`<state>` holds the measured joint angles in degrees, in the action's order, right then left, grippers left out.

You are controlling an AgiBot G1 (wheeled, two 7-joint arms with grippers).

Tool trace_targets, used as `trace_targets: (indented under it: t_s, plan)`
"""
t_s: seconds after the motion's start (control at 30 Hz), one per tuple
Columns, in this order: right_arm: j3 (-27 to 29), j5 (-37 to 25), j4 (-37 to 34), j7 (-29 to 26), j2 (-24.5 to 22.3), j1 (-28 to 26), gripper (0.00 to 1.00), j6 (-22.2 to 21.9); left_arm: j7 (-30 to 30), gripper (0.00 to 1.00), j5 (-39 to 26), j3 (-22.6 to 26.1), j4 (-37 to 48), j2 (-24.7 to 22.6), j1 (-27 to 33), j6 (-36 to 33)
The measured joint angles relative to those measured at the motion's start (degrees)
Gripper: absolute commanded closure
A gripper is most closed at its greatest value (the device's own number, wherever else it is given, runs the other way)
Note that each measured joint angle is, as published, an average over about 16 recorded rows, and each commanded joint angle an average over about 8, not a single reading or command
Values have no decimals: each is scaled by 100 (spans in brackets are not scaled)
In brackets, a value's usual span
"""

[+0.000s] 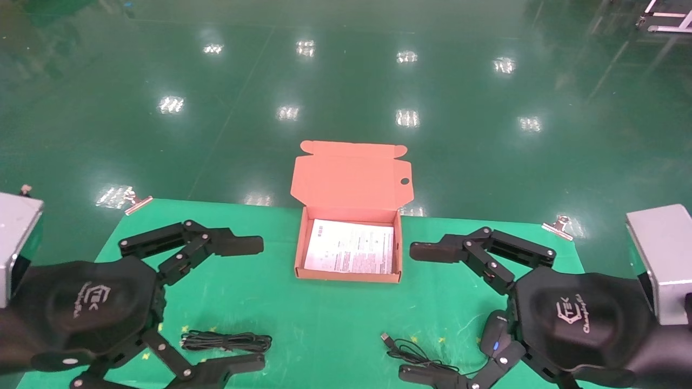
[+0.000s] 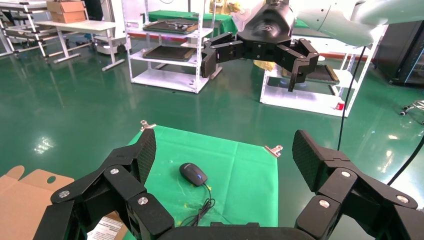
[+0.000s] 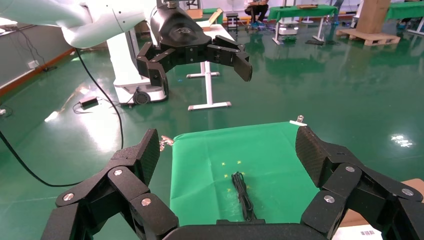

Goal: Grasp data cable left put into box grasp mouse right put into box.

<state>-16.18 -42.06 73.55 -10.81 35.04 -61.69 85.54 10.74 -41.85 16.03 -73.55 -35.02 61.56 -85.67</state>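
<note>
The band (image 1: 226,340) around the middle of the coiled data cable, where the loops are bundled tight, will be gripped by my left gripper.
The salmon-orange box (image 1: 346,276) stands open at the table's middle, its lid (image 1: 351,178) upright and a white leaflet (image 1: 350,246) at its bottom. The coiled data cable (image 1: 226,341) lies on the cloth at front left, between the left gripper's fingers as seen from above; it also shows in the right wrist view (image 3: 243,196). The black mouse (image 1: 494,332) lies at front right, partly hidden by my right gripper, its cord and USB plug (image 1: 408,351) trailing left; it also shows in the left wrist view (image 2: 193,174). My left gripper (image 1: 251,303) and right gripper (image 1: 416,312) hover wide open and empty.
A green cloth (image 1: 324,319) covers the table, held by metal clips at its back corners (image 1: 135,202) (image 1: 559,226). Shiny green floor lies beyond the table's far edge. White shelving (image 2: 165,45) stands far off.
</note>
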Motion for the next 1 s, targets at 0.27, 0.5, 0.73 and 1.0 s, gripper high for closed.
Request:
trace_targets:
  t_s: [0.27, 0.5, 0.73, 1.0]
  plan:
    - [1, 1, 0, 0, 0, 1, 0, 1, 0, 0, -1, 0, 1, -1, 1, 1]
    - [2, -12, -9, -1, -5, -2, 0, -18, 3, 0, -66, 20, -24, 22, 18, 1]
    - [-24, -212, 50, 101, -41, -51, 0, -61, 90, 0, -432, 167, -130, 88, 167, -23]
    - [-165, -934, 232, 577, -76, -253, 0, -66, 399, 0, -1240, 550, -227, 108, 555, -93]
